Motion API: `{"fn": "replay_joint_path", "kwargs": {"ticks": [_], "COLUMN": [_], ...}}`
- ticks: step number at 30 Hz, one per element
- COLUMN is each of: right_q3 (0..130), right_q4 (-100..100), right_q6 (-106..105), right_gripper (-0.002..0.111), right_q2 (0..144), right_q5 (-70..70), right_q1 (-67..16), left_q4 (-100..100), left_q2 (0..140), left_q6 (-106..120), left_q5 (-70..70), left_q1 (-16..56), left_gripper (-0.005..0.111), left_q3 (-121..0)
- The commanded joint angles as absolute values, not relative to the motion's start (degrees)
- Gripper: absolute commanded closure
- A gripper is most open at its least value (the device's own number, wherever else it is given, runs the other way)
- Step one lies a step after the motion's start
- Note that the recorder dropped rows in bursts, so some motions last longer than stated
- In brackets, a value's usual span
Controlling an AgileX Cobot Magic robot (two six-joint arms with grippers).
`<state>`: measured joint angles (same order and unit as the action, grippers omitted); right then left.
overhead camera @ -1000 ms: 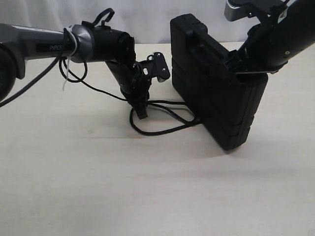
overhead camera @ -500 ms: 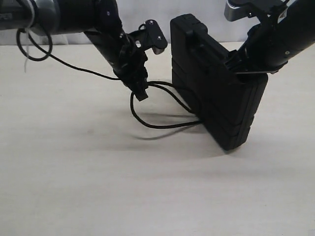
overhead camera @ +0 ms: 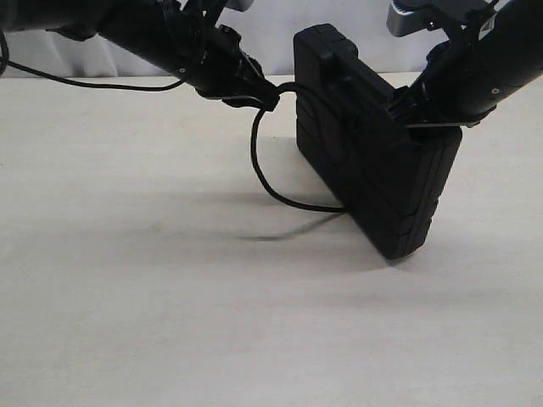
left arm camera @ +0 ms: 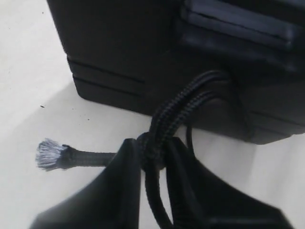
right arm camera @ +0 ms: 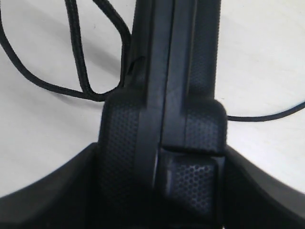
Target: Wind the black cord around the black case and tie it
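Next, I let go of the black cord's knot with my left gripper against the upper side of the black case (overhead camera: 302,99).
The black case (overhead camera: 373,161) stands on its edge at the right of the table, tilted. My right gripper (overhead camera: 416,114) is shut on the case's upper edge; its jaws flank the case (right arm camera: 164,119) in the right wrist view. My left gripper (overhead camera: 267,97) hangs above the table just left of the case's top corner, shut on the black cord (overhead camera: 259,165). The cord loops down from it and runs under the case. In the left wrist view the cord's knot (left arm camera: 152,150) sits between the jaws of my left gripper (left arm camera: 152,157), its frayed tip (left arm camera: 47,153) sticking out sideways.
A pale tabletop (overhead camera: 170,297) spreads in front and to the left. A thin robot cable (overhead camera: 85,83) trails off the left arm at the back left. Cord loops (right arm camera: 76,62) hang above the table beside the case.
My left gripper has risen from the table and moved up and right towards the case's top corner, lifting the cord with it. The right gripper and case have stayed put.
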<state>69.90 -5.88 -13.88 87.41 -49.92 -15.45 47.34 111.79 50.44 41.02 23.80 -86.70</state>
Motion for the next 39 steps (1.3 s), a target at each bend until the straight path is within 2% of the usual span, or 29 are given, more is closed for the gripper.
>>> {"fn": "replay_joint_path", "kwargs": {"ticks": [1, 6, 13, 18, 28, 39], "right_q3": [69.67, 69.67, 69.67, 69.67, 69.67, 69.64], "right_q4": [-7.25, -7.25, -7.25, -8.11, -8.11, -12.35], "right_q6": [-14.18, -14.18, -14.18, -14.18, -14.18, -17.54], "right_gripper": [0.104, 0.104, 0.104, 0.104, 0.104, 0.104], "right_q2": [87.54, 87.54, 87.54, 87.54, 87.54, 87.54], "right_q5": [-49.76, -49.76, -49.76, -49.88, -49.87, -49.97], "right_q1": [-15.44, -15.44, -15.44, -15.44, -15.44, -15.44], "left_q4": [48.87, 51.38, 47.31, 52.31, 51.33, 54.74], "left_q2": [107.89, 105.78, 111.41, 111.96, 112.62, 112.62], "left_q6": [50.92, 50.32, 44.80, 39.27, 37.98, 46.61], "left_q5": [41.93, 44.43, 51.30, 38.91, 34.86, 22.46], "left_q1": [22.44, 19.88, 21.88, 22.30, 30.43, 36.77], "left_gripper": [0.107, 0.107, 0.107, 0.107, 0.107, 0.107], "left_q3": [-86.50, -86.50, -86.50, -86.50, -83.29, -83.42]}}
